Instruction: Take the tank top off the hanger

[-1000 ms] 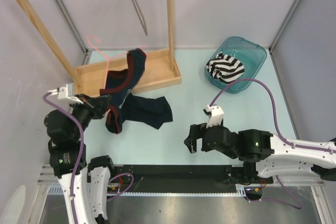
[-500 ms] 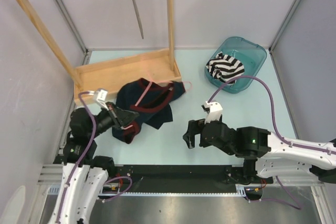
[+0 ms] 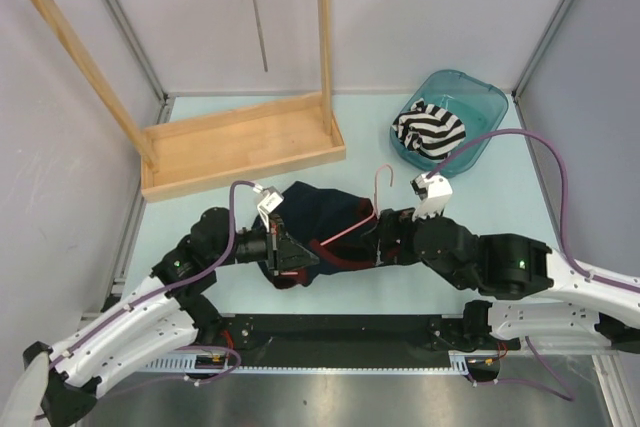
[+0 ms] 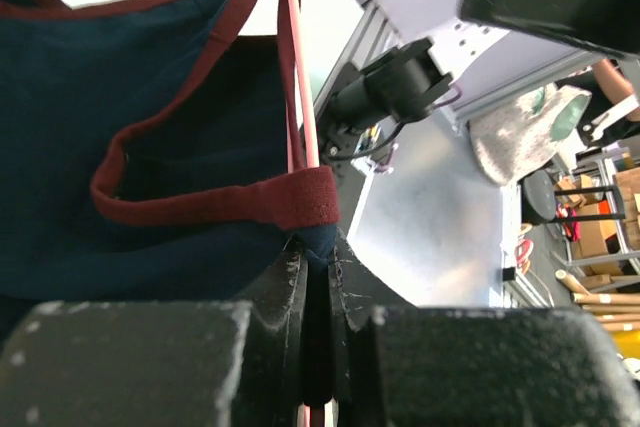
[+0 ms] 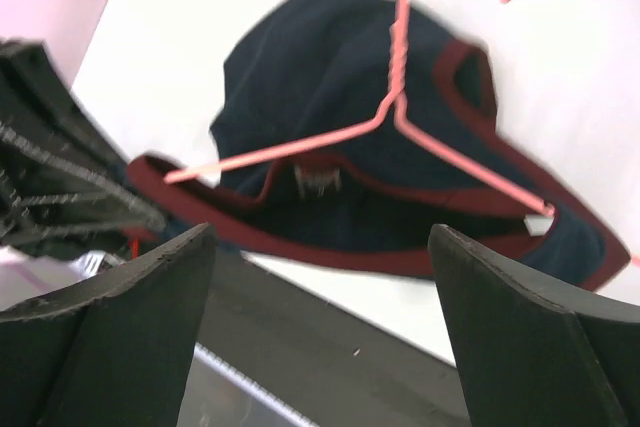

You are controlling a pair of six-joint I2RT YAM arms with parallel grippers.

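The hanger's wire is pinched in my left gripper along with the tank top, so it should open, let the hanger go and take only the tank top's maroon trim (image 4: 285,201).
The tank top (image 3: 322,209) is navy with maroon trim and lies bunched on the table's front middle, with the pink wire hanger (image 3: 379,181) still threaded through it. My left gripper (image 3: 292,260) is shut on the tank top's (image 4: 150,97) shoulder strap, and the hanger wire (image 4: 291,47) runs down between the jaws (image 4: 318,247). My right gripper (image 3: 384,239) is open and hovers over the garment's right end. In the right wrist view, the tank top (image 5: 330,77) and the hanger (image 5: 398,37) lie beyond the wide-spread gripper (image 5: 320,237), untouched.
A wooden rack (image 3: 240,142) stands at the back left, with a metal hook (image 3: 258,17) hanging from its top bar. A teal bin (image 3: 478,97) holding a striped cloth (image 3: 428,132) sits at the back right. A black rail (image 3: 330,332) runs along the table's front edge.
My left arm has carried the tank top and hanger from beside the rack base to the front middle. My right gripper has moved over the garment's right end, its jaws slightly narrower.
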